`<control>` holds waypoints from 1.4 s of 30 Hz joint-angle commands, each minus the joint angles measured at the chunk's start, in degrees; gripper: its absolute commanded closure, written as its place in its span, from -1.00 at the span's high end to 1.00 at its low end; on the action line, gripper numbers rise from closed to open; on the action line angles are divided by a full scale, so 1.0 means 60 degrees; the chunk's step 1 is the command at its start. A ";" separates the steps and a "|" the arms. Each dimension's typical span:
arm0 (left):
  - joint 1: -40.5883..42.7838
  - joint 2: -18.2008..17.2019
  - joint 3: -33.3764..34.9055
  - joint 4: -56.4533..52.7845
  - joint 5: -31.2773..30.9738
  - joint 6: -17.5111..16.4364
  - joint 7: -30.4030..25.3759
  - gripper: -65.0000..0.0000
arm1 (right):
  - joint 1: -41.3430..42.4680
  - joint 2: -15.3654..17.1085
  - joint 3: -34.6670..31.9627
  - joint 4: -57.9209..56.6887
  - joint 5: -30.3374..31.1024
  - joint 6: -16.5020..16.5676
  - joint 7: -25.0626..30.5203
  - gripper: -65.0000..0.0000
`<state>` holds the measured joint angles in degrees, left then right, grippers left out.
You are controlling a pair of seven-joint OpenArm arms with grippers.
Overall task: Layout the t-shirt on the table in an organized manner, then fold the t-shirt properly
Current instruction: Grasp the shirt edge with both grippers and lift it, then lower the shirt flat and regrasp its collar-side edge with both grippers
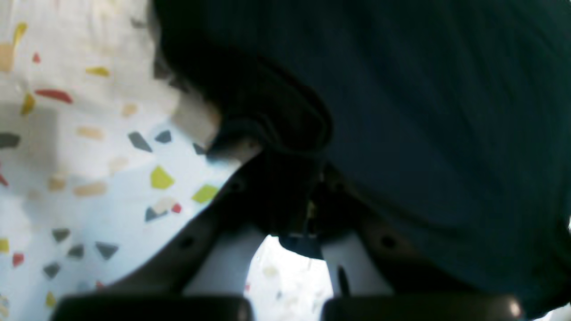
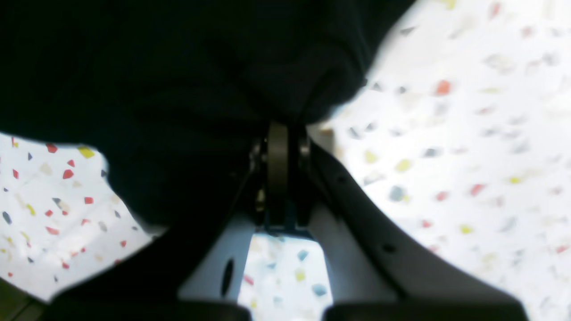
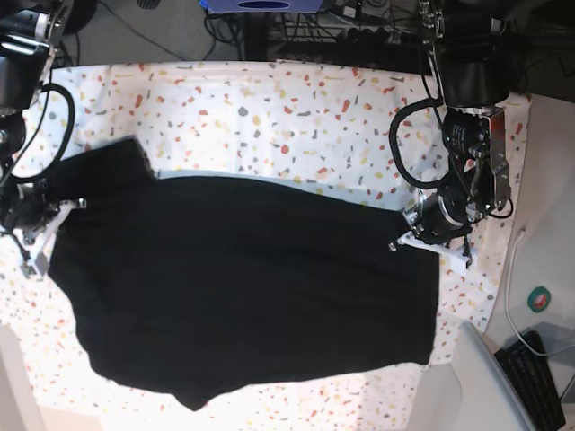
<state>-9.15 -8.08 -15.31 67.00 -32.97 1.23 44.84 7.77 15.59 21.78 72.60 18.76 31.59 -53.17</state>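
Observation:
I have a bunched fold of the t-shirt pinched in my left gripper, with the t-shirt's edge lying under its fingers. Next, I open that gripper and take the cloth nearer that edge (image 1: 299, 245) before I pull.
The black t-shirt (image 3: 243, 287) is stretched wide across the speckled table (image 3: 296, 117), plain side up; the print is hidden. My left gripper (image 3: 415, 224) is shut on the shirt's right edge. In the left wrist view the gripper (image 1: 308, 178) pinches a fold of the dark cloth (image 1: 424, 111) above the table (image 1: 89, 178). My right gripper (image 3: 49, 224) is shut on the shirt's left edge, near a sleeve. In the right wrist view the gripper (image 2: 279, 133) clamps the black cloth (image 2: 156, 80) over the table (image 2: 468, 156).
A keyboard (image 3: 539, 377) and a grey panel (image 3: 476, 386) lie off the table's lower right corner. A round green object (image 3: 542, 299) sits on the white surface at the right. Cables and equipment crowd the far edge.

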 commanded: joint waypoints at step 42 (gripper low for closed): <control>0.0990 -0.0493 -0.0005 0.0474 0.0008 -0.0902 -0.3305 0.23 | -0.1185 -0.0423 0.0128 0.1812 0.0103 -0.1229 0.1586 -0.70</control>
<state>-1.54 -10.63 -15.33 68.69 -32.27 -3.36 26.50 -0.36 12.19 22.17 82.26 19.07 24.23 -44.99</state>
